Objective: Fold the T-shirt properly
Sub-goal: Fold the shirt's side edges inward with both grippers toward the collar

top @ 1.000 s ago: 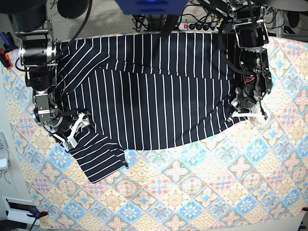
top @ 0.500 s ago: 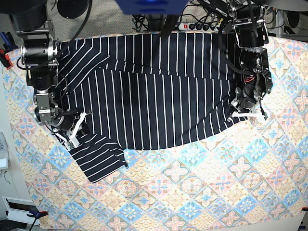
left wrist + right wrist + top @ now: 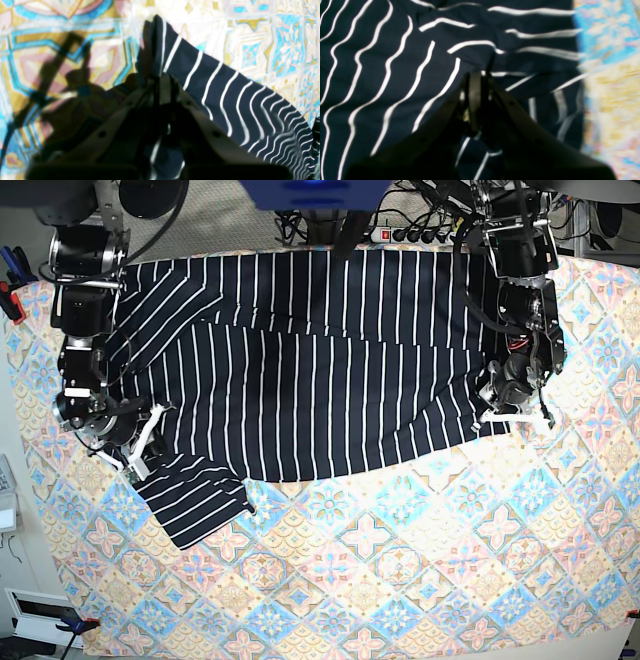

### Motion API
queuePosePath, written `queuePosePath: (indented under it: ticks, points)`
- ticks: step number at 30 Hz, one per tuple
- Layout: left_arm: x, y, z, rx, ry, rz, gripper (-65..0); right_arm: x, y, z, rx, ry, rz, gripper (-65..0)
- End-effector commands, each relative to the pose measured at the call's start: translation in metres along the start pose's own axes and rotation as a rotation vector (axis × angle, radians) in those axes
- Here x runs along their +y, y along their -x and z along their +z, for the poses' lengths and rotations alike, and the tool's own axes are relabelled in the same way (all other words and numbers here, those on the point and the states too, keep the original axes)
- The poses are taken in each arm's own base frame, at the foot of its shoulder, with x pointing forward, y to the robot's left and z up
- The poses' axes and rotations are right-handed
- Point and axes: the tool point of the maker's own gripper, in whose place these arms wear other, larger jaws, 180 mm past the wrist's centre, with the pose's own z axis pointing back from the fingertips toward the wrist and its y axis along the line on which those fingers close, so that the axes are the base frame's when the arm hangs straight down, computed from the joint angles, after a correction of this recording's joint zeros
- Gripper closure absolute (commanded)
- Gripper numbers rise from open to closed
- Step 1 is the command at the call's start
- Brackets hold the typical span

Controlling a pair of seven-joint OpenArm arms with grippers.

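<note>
The T-shirt's lower corner, now a lifted fold, will be put down by my left gripper on its own far half (image 3: pixel 482 330), near the T-shirt's lengthwise middle line.
The T-shirt (image 3: pixel 320 380), dark navy with thin white stripes, lies spread across the far half of the table, with one sleeve (image 3: pixel 195 500) sticking out at the near left. My left gripper (image 3: pixel 515 418) sits at the shirt's right lower corner. In the left wrist view the left gripper (image 3: pixel 160 80) is shut on a lifted fold of the T-shirt (image 3: pixel 237 100). My right gripper (image 3: pixel 140 445) is at the shirt's left edge above the sleeve. The right wrist view shows the right gripper (image 3: pixel 476 77) shut on bunched fabric of the T-shirt (image 3: pixel 382 62).
A pastel diamond-patterned tablecloth (image 3: pixel 400 560) covers the table. A power strip (image 3: pixel 410 235) and cables lie beyond the far edge. Clamps (image 3: pixel 75 625) hold the cloth at the near left corner. Tools (image 3: pixel 10 280) hang off the left edge.
My right gripper has shut on the shirt's left edge and moved up and left, dragging the sleeve with it. The left gripper keeps its grip and has hardly moved.
</note>
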Motion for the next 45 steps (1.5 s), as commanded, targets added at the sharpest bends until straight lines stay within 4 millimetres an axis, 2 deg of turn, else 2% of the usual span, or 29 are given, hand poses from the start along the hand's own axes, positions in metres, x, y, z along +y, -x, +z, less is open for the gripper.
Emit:
queuePosePath:
  ticks: [1,7,13,16,21,29,37,42,45]
  points:
    - [-0.005,-0.015,0.006,-0.045,0.015,-0.012,0.0,-0.017,-0.020,0.010,-0.050,0.043,0.023,0.0]
    - [-0.013,-0.022,0.024,-0.094,0.046,-0.049,0.0,-0.012,-0.023,0.028,-0.045,0.074,0.092,0.0]
    - [-0.003,-0.019,0.034,-0.104,0.038,-0.061,0.0,-0.017,-0.019,0.056,-0.032,0.141,0.126,0.0]
    - [0.005,-0.024,0.044,-0.129,0.029,-0.046,0.0,-0.018,-0.012,0.071,-0.021,0.175,0.140,0.0]
    - [0.002,-0.025,0.060,-0.157,0.061,-0.089,0.0,-0.022,0.002,0.098,0.013,0.231,0.156,0.0]
    - [0.012,-0.006,0.078,-0.142,0.053,-0.132,0.0,-0.018,0.037,0.124,0.072,0.263,0.150,0.0]
    - [0.026,0.016,0.099,-0.118,0.036,-0.169,0.0,-0.012,0.063,0.146,0.120,0.279,0.156,0.0]
    - [0.040,0.034,0.111,-0.085,0.010,-0.187,0.0,-0.005,0.077,0.149,0.151,0.264,0.155,0.0]
    - [0.051,0.044,0.110,-0.056,-0.014,-0.184,0.0,-0.002,0.081,0.146,0.160,0.253,0.147,0.0]
